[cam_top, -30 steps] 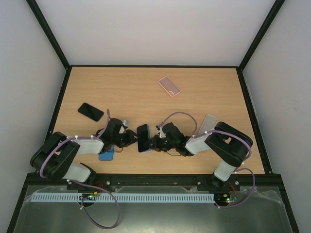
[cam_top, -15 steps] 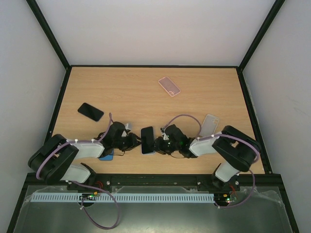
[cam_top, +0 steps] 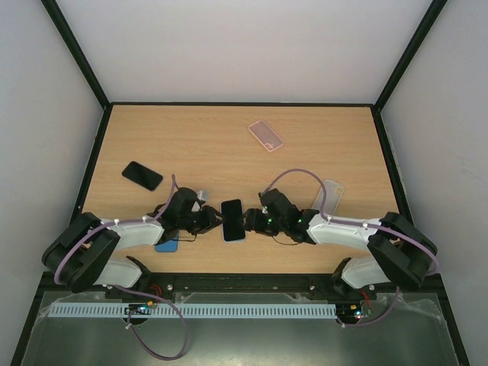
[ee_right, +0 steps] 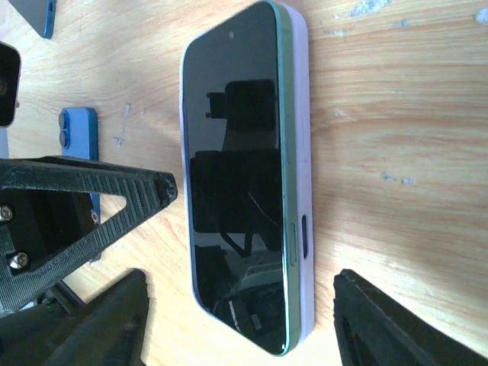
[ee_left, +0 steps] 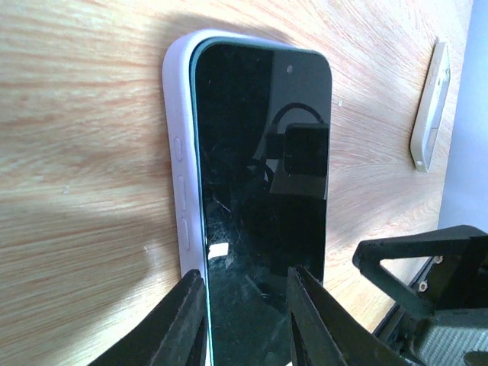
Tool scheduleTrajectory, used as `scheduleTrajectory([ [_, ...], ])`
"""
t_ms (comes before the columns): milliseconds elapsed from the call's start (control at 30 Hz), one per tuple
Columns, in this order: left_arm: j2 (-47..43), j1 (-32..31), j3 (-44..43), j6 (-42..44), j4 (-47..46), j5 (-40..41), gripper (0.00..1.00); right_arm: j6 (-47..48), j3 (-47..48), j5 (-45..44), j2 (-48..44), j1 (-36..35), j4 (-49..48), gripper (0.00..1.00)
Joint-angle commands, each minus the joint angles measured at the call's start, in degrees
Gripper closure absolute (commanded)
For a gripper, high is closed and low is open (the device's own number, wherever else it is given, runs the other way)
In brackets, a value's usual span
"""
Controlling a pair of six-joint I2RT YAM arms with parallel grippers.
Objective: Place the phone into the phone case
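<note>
My right gripper will pinch the phone and case together near the case's slot (ee_right: 305, 236) and lift them, because the phone's green edge stands above the case's long side.
The phone (cam_top: 233, 219), dark-screened with a green frame, lies flat on the table inside a pale lilac phone case (ee_left: 177, 152). Along one long side its green edge (ee_right: 284, 152) shows above the case wall (ee_right: 302, 137). My left gripper (cam_top: 210, 221) comes in from the left. Its jaws (ee_left: 246, 274) are open a little, one fingertip at the case's edge, the other over the screen, pinching nothing. My right gripper (cam_top: 255, 221) comes in from the right. It (ee_right: 242, 278) is open wide, with a finger on either side of the phone's end and clear of it.
A black phone (cam_top: 142, 175) lies at the left, a pink case (cam_top: 265, 136) at the back and a clear case (cam_top: 329, 194) by the right arm. A blue phone (cam_top: 166, 245) sits under the left arm. The two grippers are close together.
The phone has moved a little to the right between both grippers and now lies flat on the table. The right gripper has opened and let go; it has moved up a little.
</note>
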State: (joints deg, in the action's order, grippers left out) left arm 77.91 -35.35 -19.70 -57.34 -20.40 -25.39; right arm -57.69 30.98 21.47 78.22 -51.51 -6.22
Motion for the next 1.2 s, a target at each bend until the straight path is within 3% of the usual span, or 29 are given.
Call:
scheduleTrajectory([
  [0,-0.24,0.61,-1.76,2.87,2.86,1.86,0.70,2.18,2.13,-4.52,0.54,0.13,1.47,0.32],
  [333,0.93,1.38,-0.12,3.83,2.23,2.23,0.70,-3.63,-0.33,-1.05,8.95,0.51,-13.59,0.30],
  [567,1.83,1.34,2.75,2.13,-3.31,-0.57,0.72,-8.77,-3.07,3.59,14.13,0.53,-26.21,0.30],
  [833,3.42,0.10,5.18,-0.39,-8.47,-1.80,0.78,-15.58,-4.57,8.17,13.86,0.52,-39.38,0.30],
  [1033,2.59,-1.80,5.73,-3.09,-10.93,-2.10,0.78,-26.26,-11.01,10.34,14.48,0.58,-57.10,0.31],
  [1167,0.81,-1.93,5.84,-2.44,-8.71,-0.89,0.77,-26.89,-11.41,11.02,13.85,0.55,-58.21,0.32],
])
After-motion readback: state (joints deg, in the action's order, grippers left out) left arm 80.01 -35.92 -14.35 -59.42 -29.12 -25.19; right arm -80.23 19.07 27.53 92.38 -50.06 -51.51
